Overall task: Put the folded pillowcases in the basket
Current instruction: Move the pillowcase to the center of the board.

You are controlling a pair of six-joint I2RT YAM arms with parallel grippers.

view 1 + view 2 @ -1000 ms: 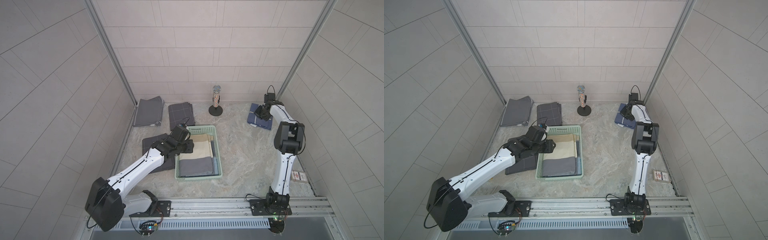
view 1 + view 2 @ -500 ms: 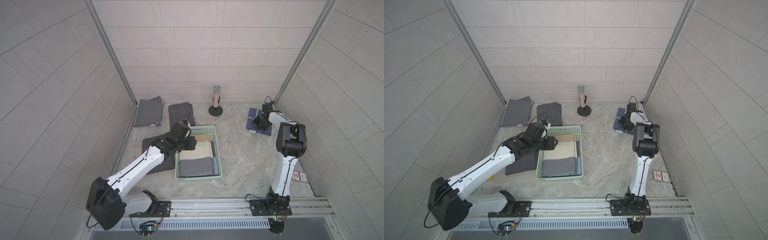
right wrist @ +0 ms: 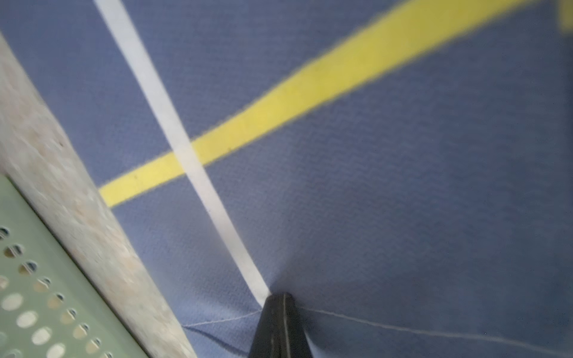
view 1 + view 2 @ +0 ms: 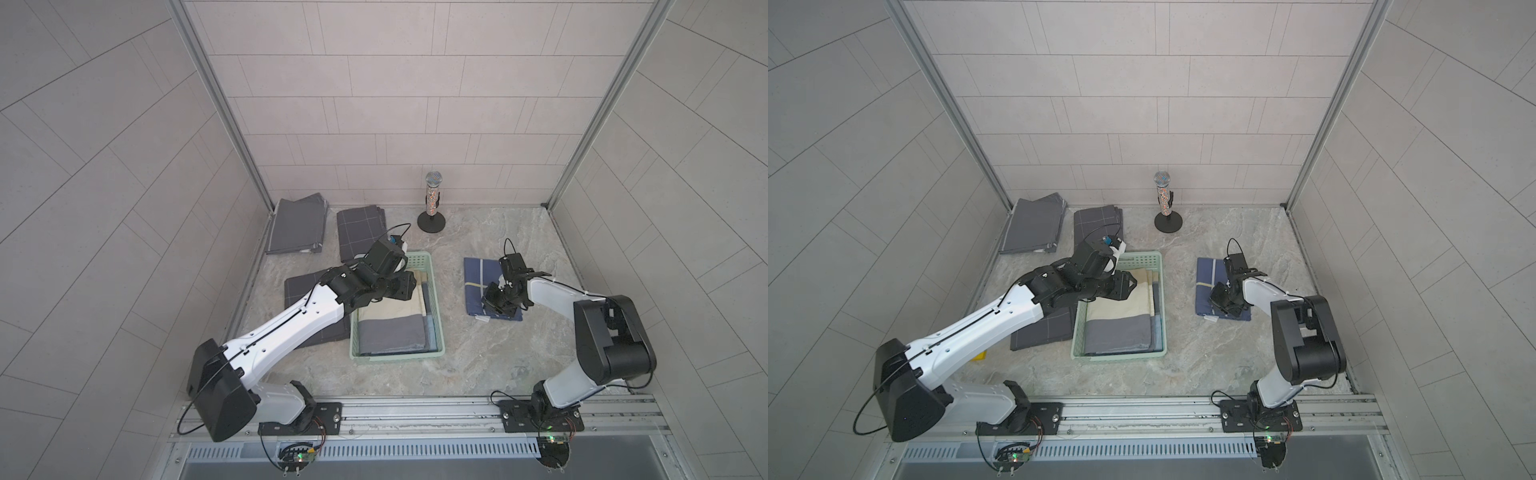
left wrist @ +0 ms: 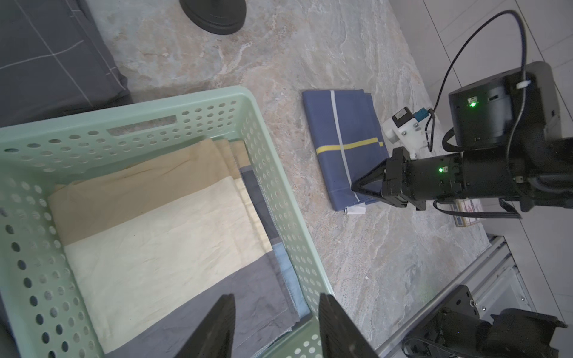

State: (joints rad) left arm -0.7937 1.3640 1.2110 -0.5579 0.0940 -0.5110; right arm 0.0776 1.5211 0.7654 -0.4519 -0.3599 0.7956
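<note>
The closed fingers of my right gripper only press the pillowcase's top near the hem, so they should drag the pillowcase closer and then take the layered side edge (image 4: 519, 316).
The folded pillowcase (image 4: 478, 278) (image 4: 1206, 278) (image 5: 344, 136) (image 3: 372, 155) is blue with a yellow and a white stripe and lies flat on the stone table right of the basket. My right gripper (image 4: 488, 303) (image 4: 1213, 300) (image 5: 354, 187) (image 3: 280, 297) is shut at the cloth's near edge, and the fabric puckers round its tip. The mint-green perforated basket (image 4: 438, 316) (image 4: 1162, 316) (image 5: 269, 155) (image 3: 31, 279) holds folded beige and grey cloths (image 4: 395, 328). My left gripper (image 4: 409, 286) (image 4: 1131, 284) (image 5: 276, 299) hangs open over the basket's inside, holding nothing.
A microphone on a round black stand (image 4: 432, 203) is at the back. Grey folded cloths lie at the back left (image 4: 297, 226) (image 4: 359, 232) and under the left arm (image 4: 307, 291). A small card (image 5: 468, 210) lies near the right wall.
The right gripper has come forward from the back right corner toward the basket, and the blue pillowcase has moved with it. The left gripper shifted slightly over the basket.
</note>
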